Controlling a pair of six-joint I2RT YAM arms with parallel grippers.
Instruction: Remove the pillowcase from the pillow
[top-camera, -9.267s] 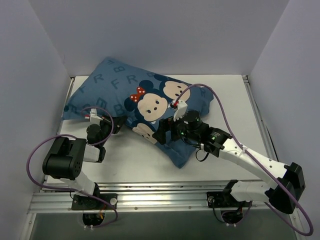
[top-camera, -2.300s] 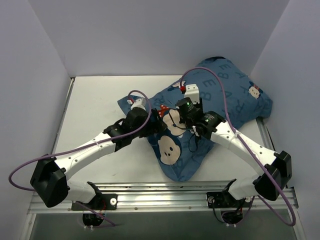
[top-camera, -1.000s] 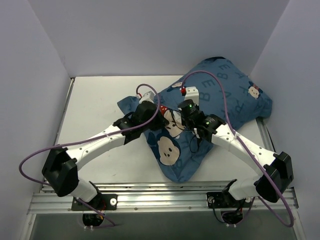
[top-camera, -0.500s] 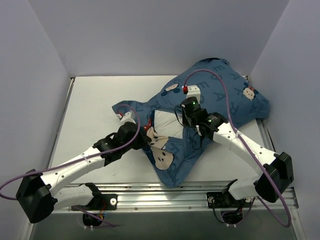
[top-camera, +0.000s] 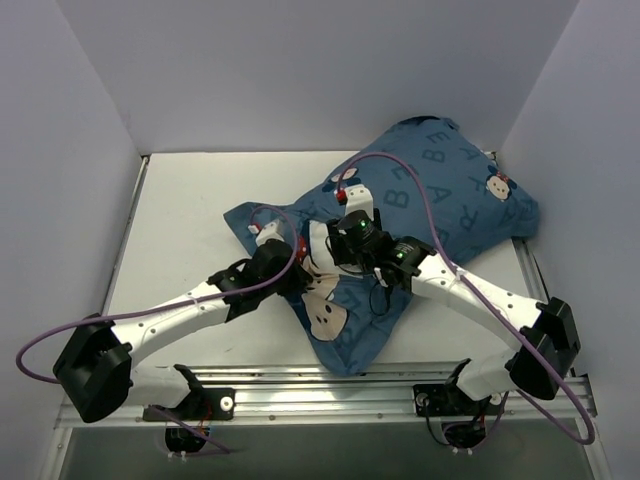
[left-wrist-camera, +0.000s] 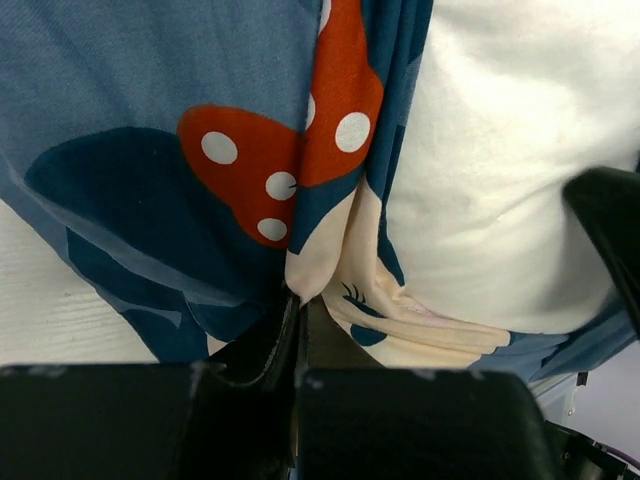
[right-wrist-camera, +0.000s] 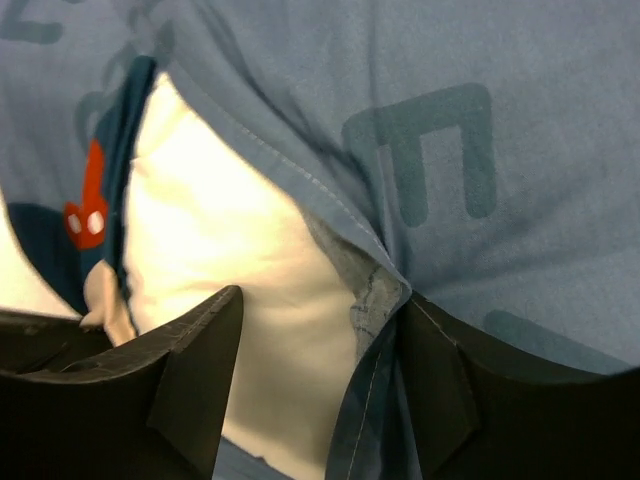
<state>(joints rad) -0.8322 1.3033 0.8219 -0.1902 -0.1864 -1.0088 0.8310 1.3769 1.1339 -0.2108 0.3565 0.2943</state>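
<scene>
The pillowcase's stitched hem touches my open right gripper's finger; next I pinch the hem (right-wrist-camera: 372, 312), drawing it away from my left gripper.
The blue pillowcase (top-camera: 440, 195) with dark letters and mouse faces lies bunched at the right middle of the table. The white pillow (top-camera: 319, 240) shows through the case's open mouth. My left gripper (top-camera: 296, 268) is shut on a cream and blue fold of the pillowcase (left-wrist-camera: 340, 270), just below the red polka-dot bow (left-wrist-camera: 300, 150). My right gripper (top-camera: 337, 243) is open and hovers over the bare pillow (right-wrist-camera: 230, 240). The case's stitched hem (right-wrist-camera: 372, 285) lies against its right finger (right-wrist-camera: 440, 385). Nothing is held between the right fingers.
Pale walls close in the table on the left, back and right. An aluminium rail (top-camera: 330, 395) runs along the near edge by the arm bases. Purple cables (top-camera: 420, 160) loop above both arms. Bare white tabletop (top-camera: 190, 210) lies left of the case.
My right gripper has opened at the case's mouth over the white pillow. The left gripper keeps its hold and has shifted slightly to the right.
</scene>
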